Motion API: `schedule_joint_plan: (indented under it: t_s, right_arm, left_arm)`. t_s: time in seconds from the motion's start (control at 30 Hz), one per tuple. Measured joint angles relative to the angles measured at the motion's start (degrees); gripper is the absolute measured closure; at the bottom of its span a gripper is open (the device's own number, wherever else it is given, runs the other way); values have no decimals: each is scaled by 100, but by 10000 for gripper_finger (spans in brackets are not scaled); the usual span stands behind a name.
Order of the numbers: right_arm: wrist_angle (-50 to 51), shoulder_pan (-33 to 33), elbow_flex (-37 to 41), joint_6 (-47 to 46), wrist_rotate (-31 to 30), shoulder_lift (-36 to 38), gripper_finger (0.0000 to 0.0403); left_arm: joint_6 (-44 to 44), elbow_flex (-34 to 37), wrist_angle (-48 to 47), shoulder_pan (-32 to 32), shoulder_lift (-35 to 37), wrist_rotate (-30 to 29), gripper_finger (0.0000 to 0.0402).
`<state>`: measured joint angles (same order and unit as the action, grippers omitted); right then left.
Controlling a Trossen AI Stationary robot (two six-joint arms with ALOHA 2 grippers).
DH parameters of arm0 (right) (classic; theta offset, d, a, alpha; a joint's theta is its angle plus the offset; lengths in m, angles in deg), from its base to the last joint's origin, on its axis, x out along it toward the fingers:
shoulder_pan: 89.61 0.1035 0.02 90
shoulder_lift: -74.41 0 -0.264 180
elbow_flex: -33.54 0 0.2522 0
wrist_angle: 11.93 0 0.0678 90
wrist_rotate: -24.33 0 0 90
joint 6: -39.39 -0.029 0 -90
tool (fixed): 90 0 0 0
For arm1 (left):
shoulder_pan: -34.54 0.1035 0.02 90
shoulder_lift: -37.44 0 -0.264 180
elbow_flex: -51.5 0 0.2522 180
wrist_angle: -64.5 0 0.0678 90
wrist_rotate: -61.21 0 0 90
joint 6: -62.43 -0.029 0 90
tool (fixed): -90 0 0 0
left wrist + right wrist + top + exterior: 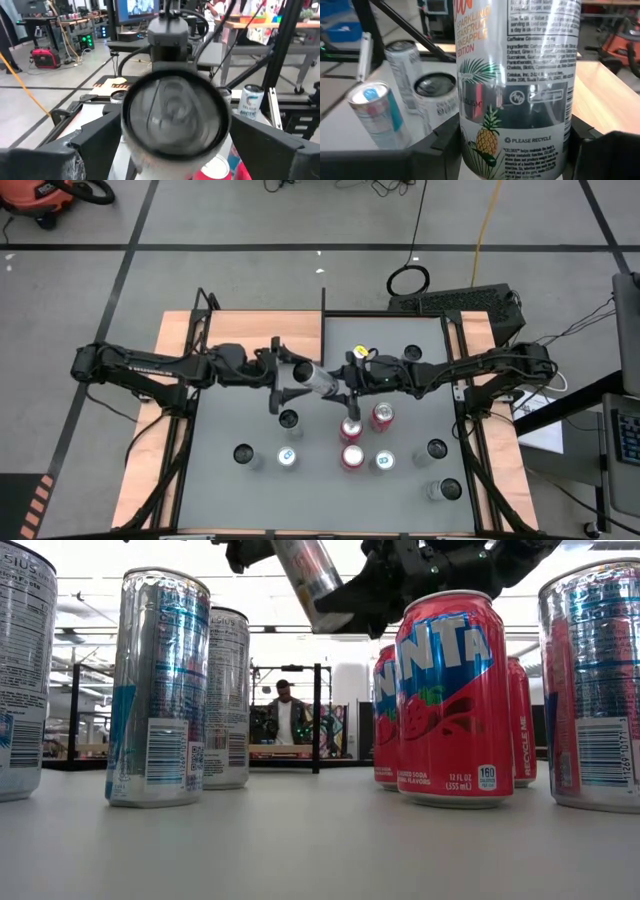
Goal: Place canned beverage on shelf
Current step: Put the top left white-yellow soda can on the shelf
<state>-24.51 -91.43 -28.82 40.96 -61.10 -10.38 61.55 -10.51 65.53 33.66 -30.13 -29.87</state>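
Observation:
The slanted can is held away from the shelf by my right gripper, so next my left gripper, already open, should close on the can's upper end (304, 374) before carrying it to the shelf.
A silver can with a pineapple print (318, 380) is held in the air over the middle of the table, lying slanted between my two arms. My left gripper (288, 380) is at its left end and my right gripper (345, 383) at its right end; the left gripper is open around it and only the right gripper is shut on it. In the low view the can (310, 580) tilts, with its lower end by the right gripper (375, 595). The wood-grain shelf (260, 330) with black posts stands at the table's far left, with nothing on it. My left gripper has the can's left end (175, 112) between its two fingers (100, 142), which come level from the table's left and lie along the can. The can's round end faces the wrist camera. The can is clear of the table. My right gripper pinches the can's printed wall (515, 130) between its two fingers (445, 145), near the can's right, lower end. The fingers come from the table's right and lie across the can. The can is lifted clear and slants in the hold.
Several cans stand on the grey tabletop below the arms: red ones (351, 430) (382, 417) (352, 457), and silver ones (290, 420) (287, 457) (436, 449). Two more stand at the far side (358, 352) (412, 352). A person stands in the room beyond (285, 715).

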Motion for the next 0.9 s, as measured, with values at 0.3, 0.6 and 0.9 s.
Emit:
schedule_joint_plan:
  t_s: [0.3,0.6,0.9]
  right_arm:
    - [-120,0,0,69,33,-22,218]
    - [-128,4,0,66,158,-22,213]
    - [-128,2,0,98,120,-22,213]
  left_arm:
    - [-269,2,78,-36,-8,-54,41]
    - [-560,2,83,-199,15,-254,96]
    - [-807,4,80,-224,20,-364,146]
